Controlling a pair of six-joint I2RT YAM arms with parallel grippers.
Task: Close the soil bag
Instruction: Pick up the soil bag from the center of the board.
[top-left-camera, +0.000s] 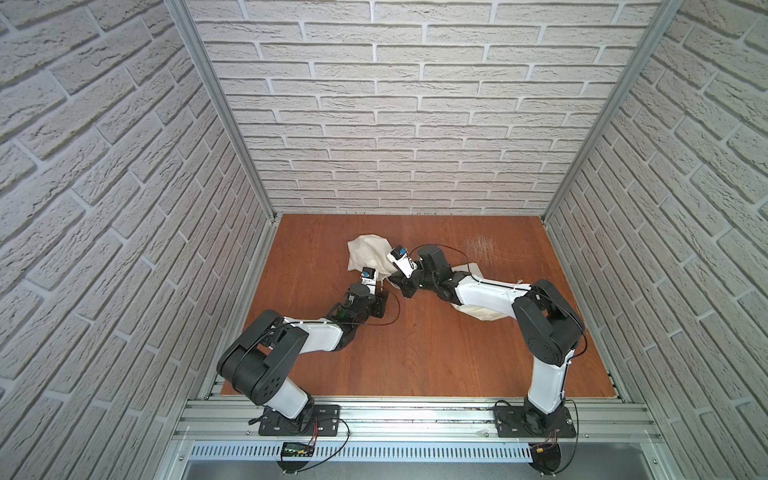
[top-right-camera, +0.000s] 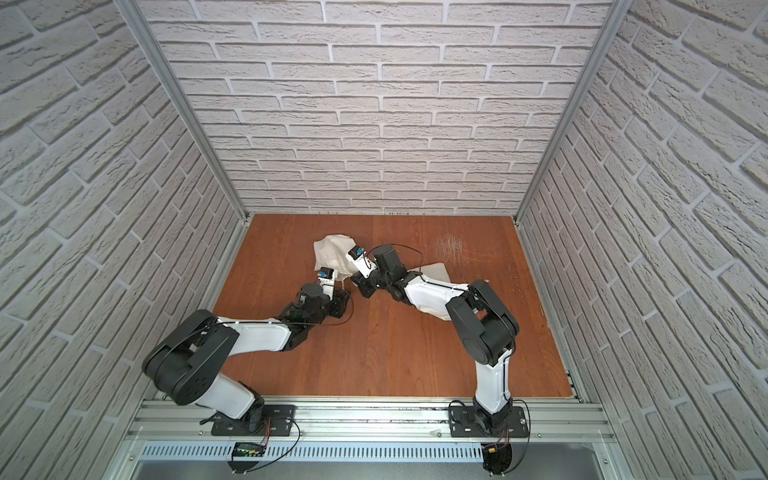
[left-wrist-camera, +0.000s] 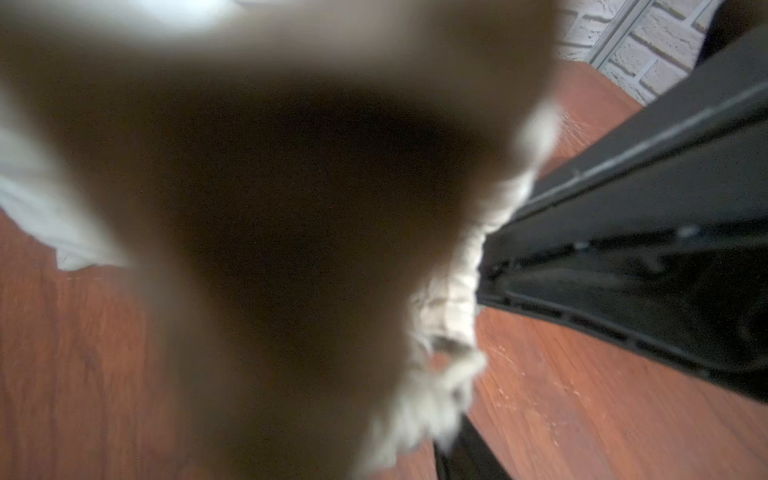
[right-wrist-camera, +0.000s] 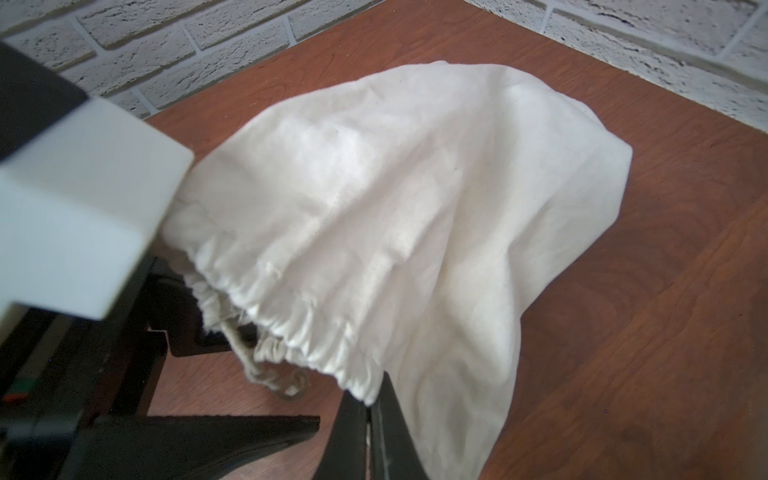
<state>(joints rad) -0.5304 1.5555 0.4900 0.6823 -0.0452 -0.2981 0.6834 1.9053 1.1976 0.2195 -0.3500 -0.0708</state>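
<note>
The bag's hem is pinched in my right gripper away from the drawstring, so that gripper should grab the bag's opening at the drawstring's root (right-wrist-camera: 214, 310) while my left gripper pulls the drawstring.
The soil bag (top-left-camera: 368, 257) (top-right-camera: 332, 253) is a cream cloth sack lying at the back middle of the wooden table, its mouth gathered (right-wrist-camera: 291, 324) and facing the arms. My right gripper (right-wrist-camera: 370, 411) (top-left-camera: 395, 283) is shut on the puckered hem of the mouth. A frayed drawstring (right-wrist-camera: 270, 374) hangs from the mouth. My left gripper (right-wrist-camera: 274, 382) (top-left-camera: 384, 287) is at the same spot, its black fingers (right-wrist-camera: 208, 434) apart with the string between them. In the left wrist view blurred cloth (left-wrist-camera: 291, 208) covers most of the lens, and the right gripper's body (left-wrist-camera: 665, 249) shows beside it.
A second piece of cream cloth (top-left-camera: 482, 311) (top-right-camera: 436, 270) lies under my right forearm. Brick-pattern walls (top-left-camera: 395, 124) close off the table (top-left-camera: 415, 353) at the back and on both sides. A scratched patch (top-left-camera: 482, 245) marks the wood at the back right.
</note>
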